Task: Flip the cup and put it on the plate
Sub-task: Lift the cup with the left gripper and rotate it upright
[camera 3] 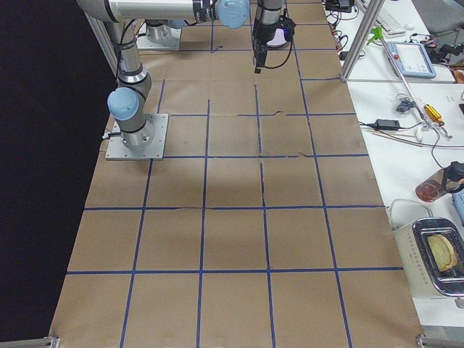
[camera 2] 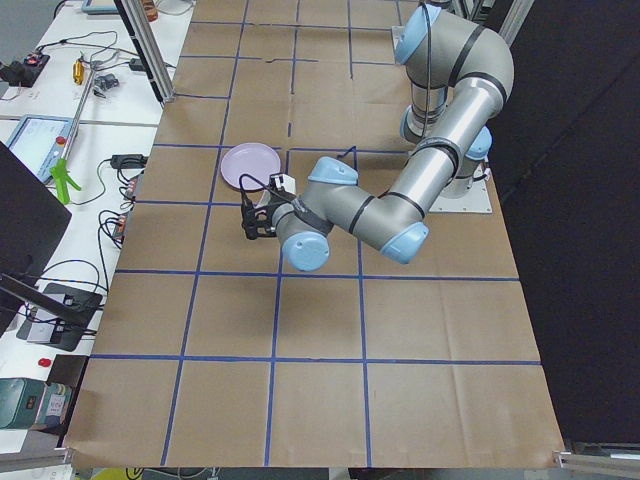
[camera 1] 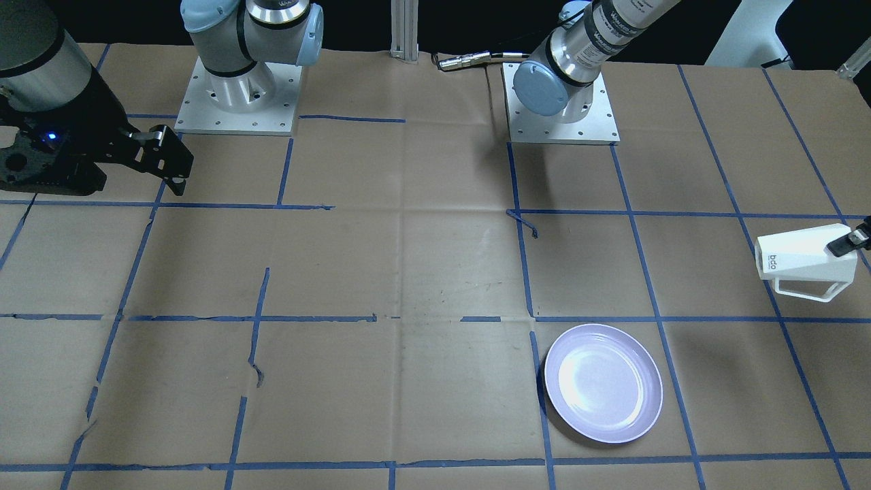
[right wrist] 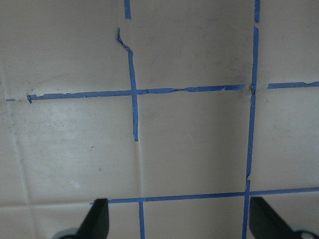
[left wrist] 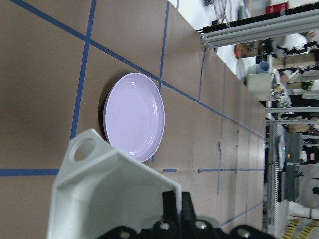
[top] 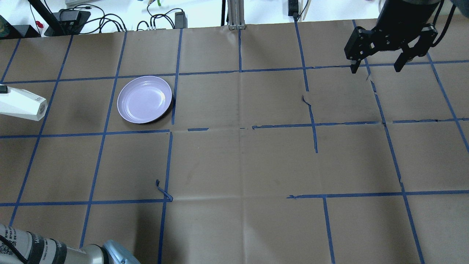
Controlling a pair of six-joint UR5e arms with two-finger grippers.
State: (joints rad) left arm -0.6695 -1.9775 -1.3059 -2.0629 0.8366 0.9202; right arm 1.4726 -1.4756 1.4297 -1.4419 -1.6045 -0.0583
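Note:
I need to let go of the white cup with my left gripper near the middle of the lavender plate (camera 1: 605,376) (left wrist: 133,122), a little toward the arm bases.
The white faceted cup (camera 1: 803,257) is held in the air on its side, handle (camera 1: 813,289) pointing down, to the left of the plate as the robot sees it. My left gripper (camera 1: 846,243) is shut on the cup's rim wall; in the left wrist view its fingers (left wrist: 174,206) pinch the cup (left wrist: 109,194) with the open mouth facing the camera. The cup also shows at the overhead view's left edge (top: 22,104). The pale lavender plate (camera 1: 603,383) lies flat and bare on the table (top: 144,99), beyond the cup (left wrist: 134,115). My right gripper (top: 377,68) is open and empty, far off.
Brown paper with blue tape grid lines covers the table (top: 242,161). The two arm bases (camera 1: 238,95) (camera 1: 561,109) stand at the robot's side. Cables and gear (top: 73,16) lie beyond the far edge. The right gripper's fingertips (right wrist: 97,219) hover over bare paper.

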